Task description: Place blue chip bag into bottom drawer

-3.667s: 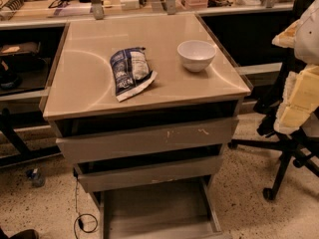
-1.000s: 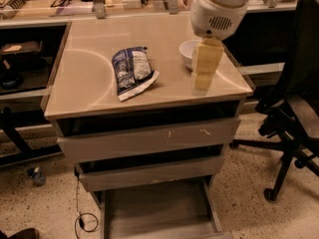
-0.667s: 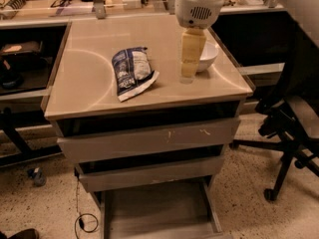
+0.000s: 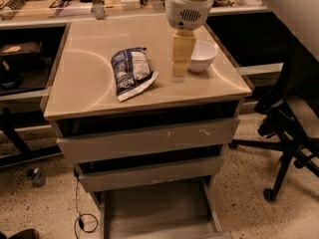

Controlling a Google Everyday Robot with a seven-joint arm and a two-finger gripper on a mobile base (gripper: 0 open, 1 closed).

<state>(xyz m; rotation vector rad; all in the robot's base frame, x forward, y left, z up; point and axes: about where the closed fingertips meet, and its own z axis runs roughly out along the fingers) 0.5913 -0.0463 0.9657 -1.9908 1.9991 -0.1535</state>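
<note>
Next, I close my gripper on the middle of the blue chip bag (image 4: 138, 74), a little toward the bag's side that faces the white bowl.
The blue chip bag (image 4: 130, 72) lies flat on the beige top of the drawer cabinet, left of centre, dark blue with white print. My gripper (image 4: 179, 71) hangs over the top just right of the bag, between it and a white bowl (image 4: 201, 56), well above the surface and apart from the bag. The bottom drawer (image 4: 154, 214) is pulled out at floor level, a shallow grey tray with side rails and nothing in it.
The cabinet top (image 4: 89, 91) has raised edges. The two upper drawers (image 4: 149, 141) are slightly pulled out. An office chair (image 4: 291, 133) stands to the right. A desk with clutter runs behind. A cable (image 4: 82, 218) lies on the floor at left.
My arm has come into view from the right and moved leftward across the top, past the bowl, toward the chip bag. Bag, bowl and drawers have not moved.
</note>
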